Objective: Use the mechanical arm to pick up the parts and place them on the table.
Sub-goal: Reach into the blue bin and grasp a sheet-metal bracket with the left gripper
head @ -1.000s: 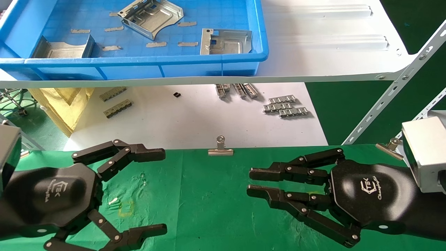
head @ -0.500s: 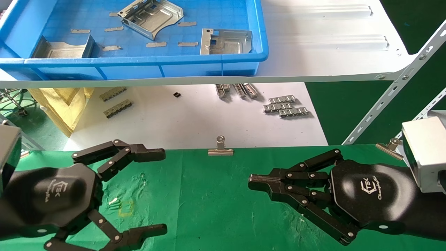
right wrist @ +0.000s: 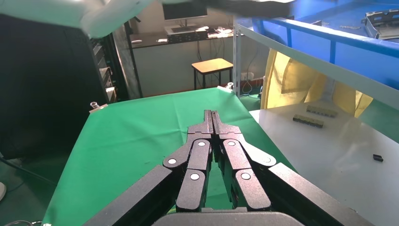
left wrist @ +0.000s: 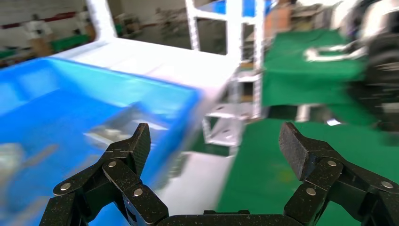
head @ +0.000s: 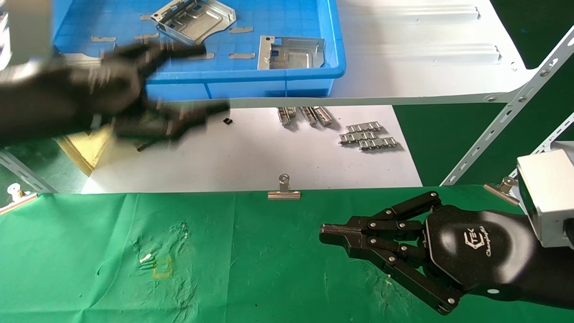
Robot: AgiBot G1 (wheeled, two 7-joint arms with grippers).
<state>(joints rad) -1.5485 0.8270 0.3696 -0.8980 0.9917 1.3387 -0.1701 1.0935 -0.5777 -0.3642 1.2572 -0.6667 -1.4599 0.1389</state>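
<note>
The silver part at the back of the blue tray should be grabbed next by my left gripper by its straight side (head: 167,10), opposite its curved edge.
Two shiny silver parts lie in view in the blue tray (head: 269,74) on the white shelf: one (head: 195,20) at the back, one (head: 291,53) near the right wall. A third at the tray's left is mostly hidden behind my left arm. My left gripper (head: 202,78) is open and empty, raised in front of the tray's front wall, blurred by motion. In the left wrist view its jaws (left wrist: 217,141) stand wide apart, with the tray (left wrist: 56,103) and a blurred part (left wrist: 120,129) beyond. My right gripper (head: 323,233) is shut and empty, low over the green table (head: 224,251); it also shows in the right wrist view (right wrist: 211,115).
The white shelf board (head: 426,58) carries the tray. Below it a white surface (head: 251,157) holds grey connector strips (head: 367,137). Binder clips (head: 284,190) pin the cloth's far edge. Slanted shelf struts (head: 506,116) stand at right, a yellow bag (head: 85,152) at left.
My left arm has lifted off the green table and swung up towards the blue tray, still open. My right gripper closed a second ago and has stayed in place since.
</note>
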